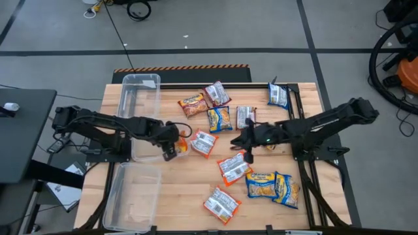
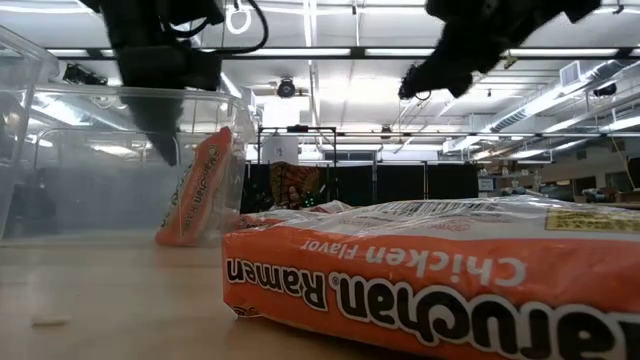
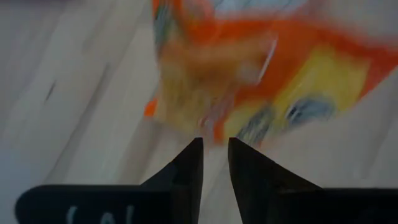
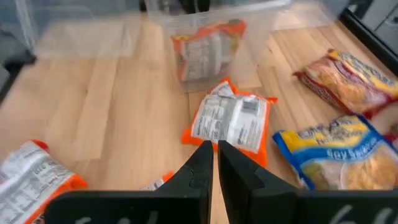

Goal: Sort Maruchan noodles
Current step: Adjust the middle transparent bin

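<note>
The robot's right gripper should close on the corner [image 1: 216,138] [image 4: 262,160] nearest the blue-and-yellow packet, on the flat orange packet next to the leaning one.
Several ramen packets lie on the wooden table: orange ones [image 1: 204,142] [image 1: 234,166] [image 1: 221,203], blue-and-yellow ones [image 1: 220,119] [image 1: 262,185], and a maroon one [image 1: 217,93]. One orange packet [image 2: 198,190] stands on its edge, leaning against the middle clear bin's wall [image 2: 120,170]. My left gripper [image 1: 171,149] [image 3: 214,144] hovers right beside this packet [image 3: 249,81], with a narrow gap between its fingers and nothing in it. My right gripper [image 1: 247,142] [image 4: 215,149] is shut and empty above the table's middle, pointing at an orange packet [image 4: 230,121] lying label-side down. My left gripper points down next to the leaning orange packet [image 2: 185,170]. The packet lies ahead of the fingertips [image 3: 194,149], not between them. I cannot tell whether they touch it.
Three clear plastic bins sit along the table's left side, one far [image 1: 140,81], one in the middle and one near [image 1: 134,196]. A blue packet [image 1: 277,96] and a silver one [image 1: 245,116] lie toward the far right. An orange packet [image 2: 430,290] fills the low view's foreground.
</note>
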{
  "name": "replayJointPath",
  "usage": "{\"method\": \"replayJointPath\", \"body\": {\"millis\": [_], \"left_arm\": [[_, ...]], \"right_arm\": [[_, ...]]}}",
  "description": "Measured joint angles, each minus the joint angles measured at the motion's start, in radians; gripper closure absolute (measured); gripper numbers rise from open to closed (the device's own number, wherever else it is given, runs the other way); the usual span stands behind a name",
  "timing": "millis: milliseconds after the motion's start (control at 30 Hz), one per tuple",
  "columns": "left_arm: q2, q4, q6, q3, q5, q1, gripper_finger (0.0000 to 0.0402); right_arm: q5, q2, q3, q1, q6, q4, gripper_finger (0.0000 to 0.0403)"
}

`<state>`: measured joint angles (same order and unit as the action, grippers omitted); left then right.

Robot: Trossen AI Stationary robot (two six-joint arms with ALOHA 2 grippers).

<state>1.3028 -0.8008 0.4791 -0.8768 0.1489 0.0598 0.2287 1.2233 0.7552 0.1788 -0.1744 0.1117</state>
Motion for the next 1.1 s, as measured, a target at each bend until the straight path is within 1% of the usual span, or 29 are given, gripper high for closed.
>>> {"method": "replayJointPath", "body": {"millis": [100,200,333,500,667,800,933,1033,1100], "left_arm": [[-0.012,-0.077,-0.005,-0.001,0.000,0.035,0.0322],[-0.026,-0.170,0.015,0.000,0.023,0.085,0.0322],[-0.045,-0.294,0.106,-0.002,0.088,0.131,0.0322],[-0.074,-0.447,0.211,0.002,0.085,0.137,0.0322],[-0.104,-0.536,0.272,0.000,0.056,0.155,0.0322],[-0.116,-0.605,0.328,0.000,0.034,0.191,0.0322],[-0.124,-0.684,0.380,0.000,0.030,0.237,0.0322],[-0.135,-0.687,0.393,0.000,0.071,0.261,0.0322],[-0.140,-0.656,0.395,0.000,0.116,0.271,0.0322]], "right_arm": [[0.021,0.100,0.082,0.006,0.074,0.050,0.0372],[0.047,0.206,0.130,-0.005,0.123,0.038,0.0372],[0.045,0.331,0.165,-0.040,0.129,-0.040,0.0372],[-0.015,0.426,0.210,-0.068,0.152,-0.108,0.0372],[-0.019,0.498,0.252,-0.078,0.203,-0.125,0.0366],[-0.021,0.561,0.272,-0.088,0.241,-0.123,0.0339],[-0.046,0.602,0.279,-0.083,0.314,-0.121,0.0292],[-0.030,0.609,0.279,-0.064,0.411,-0.100,0.0259],[0.019,0.608,0.279,-0.050,0.495,-0.080,0.0245]]}}
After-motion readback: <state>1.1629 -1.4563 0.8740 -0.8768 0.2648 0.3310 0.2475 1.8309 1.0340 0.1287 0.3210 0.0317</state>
